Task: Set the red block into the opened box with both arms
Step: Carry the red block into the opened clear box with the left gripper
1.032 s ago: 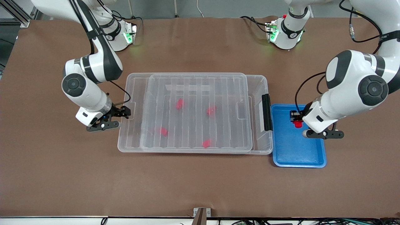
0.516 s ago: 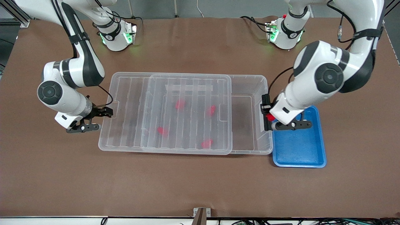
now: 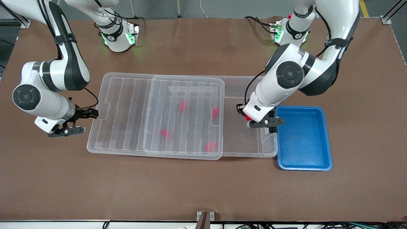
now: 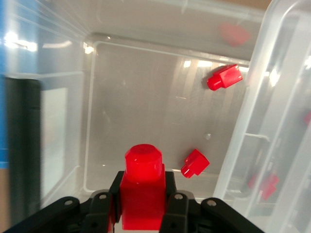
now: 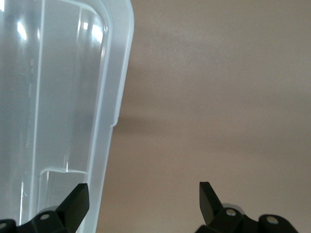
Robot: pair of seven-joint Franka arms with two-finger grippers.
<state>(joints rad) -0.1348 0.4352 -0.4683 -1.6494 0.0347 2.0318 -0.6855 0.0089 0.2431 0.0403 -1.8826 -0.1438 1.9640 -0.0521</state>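
Observation:
The red block, now above the clear box's floor, will be let go by my left gripper on the clear box's uncovered bottom close to the lid's edge (image 3: 239, 114) (image 4: 135, 168).
My left gripper (image 3: 244, 115) is shut on a red block (image 3: 247, 118), stub end forward, over the uncovered part of the clear box (image 3: 244, 156). In the left wrist view the red block (image 4: 142, 204) sits between the left gripper (image 4: 143, 184) fingers, above the box floor (image 4: 146, 111). The ribbed lid (image 3: 133, 108) lies slid toward the right arm's end and overhangs the box. My right gripper (image 3: 92, 114) is open at the lid's end notch. In the right wrist view the right gripper (image 5: 142, 189) has one finger over the lid (image 5: 63, 97) and one over bare table.
Several more red blocks (image 3: 182, 105) lie in the box, mostly under the lid; two (image 4: 224, 77) (image 4: 195, 163) show below my left gripper. A blue tray (image 3: 303, 136) stands against the box's latch end, with the black latch bar (image 4: 22, 145) between them.
The lid has slid toward the right arm's end together with my right gripper, uncovering the box. My left gripper carried the red block from over the blue tray to over the uncovered part.

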